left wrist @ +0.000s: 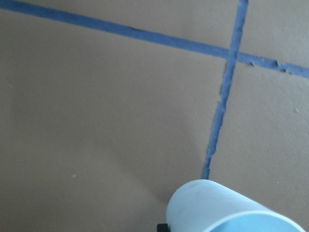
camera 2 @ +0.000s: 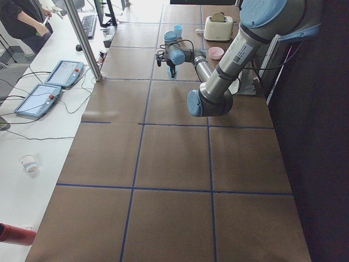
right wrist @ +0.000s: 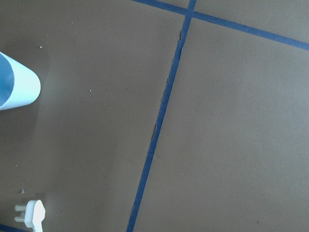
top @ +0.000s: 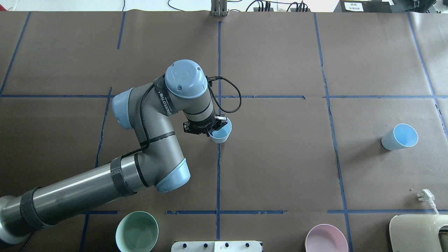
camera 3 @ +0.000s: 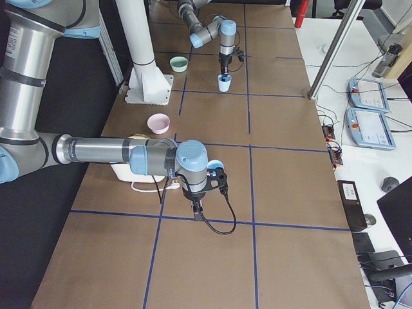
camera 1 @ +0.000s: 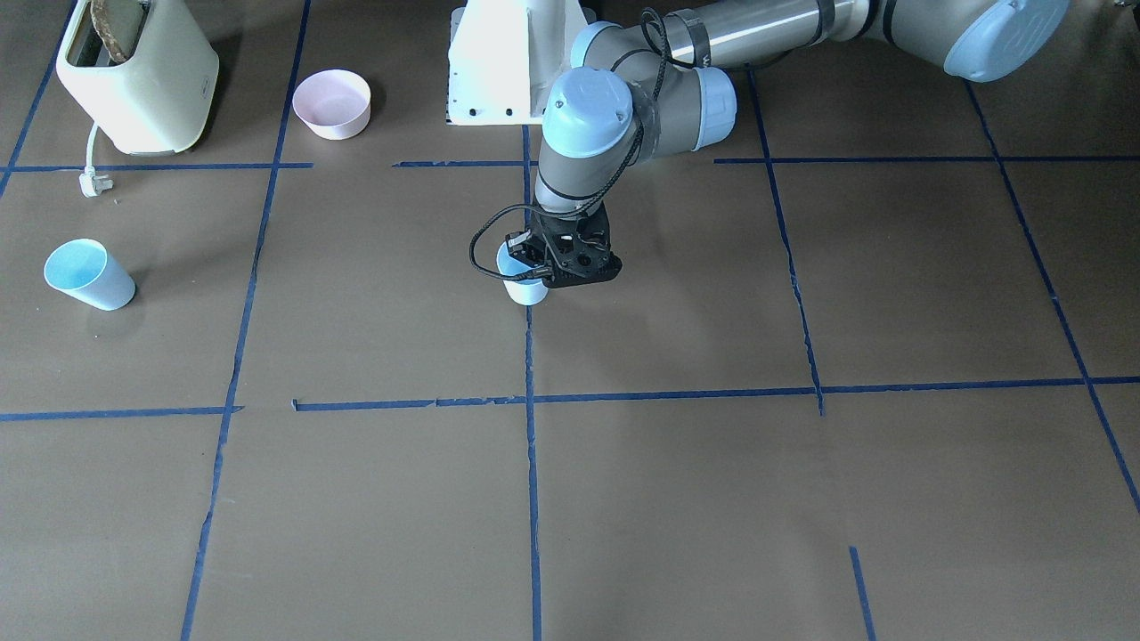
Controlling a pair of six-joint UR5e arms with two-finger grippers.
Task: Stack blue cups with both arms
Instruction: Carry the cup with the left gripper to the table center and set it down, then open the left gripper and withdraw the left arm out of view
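Next, my right gripper grips the second blue cup's rim [camera 1: 48,266] [right wrist: 12,79], on the side facing away from the cup in my left gripper.
My left gripper [top: 214,130] stands at the table's middle, shut on the rim of one pale blue cup [top: 221,133]. The cup is upright, at or just above the paper; the front view shows the gripper [camera 1: 537,270] on the cup [camera 1: 524,287]. The left wrist view shows the cup's wall [left wrist: 227,208]. The second blue cup [top: 399,137] stands alone on my right side [camera 1: 89,274] and shows at the right wrist view's left edge [right wrist: 14,89]. My right gripper [camera 3: 196,207] shows only in the exterior right view, close to that cup [camera 3: 215,164]; I cannot tell whether it is open or shut.
A cream toaster [camera 1: 138,71] with its loose plug [camera 1: 92,184] and a pink bowl [camera 1: 332,103] stand at the robot's right near edge. A mint-green bowl [top: 137,231] stands at its left near edge. The white pedestal [camera 1: 494,62] is between them.
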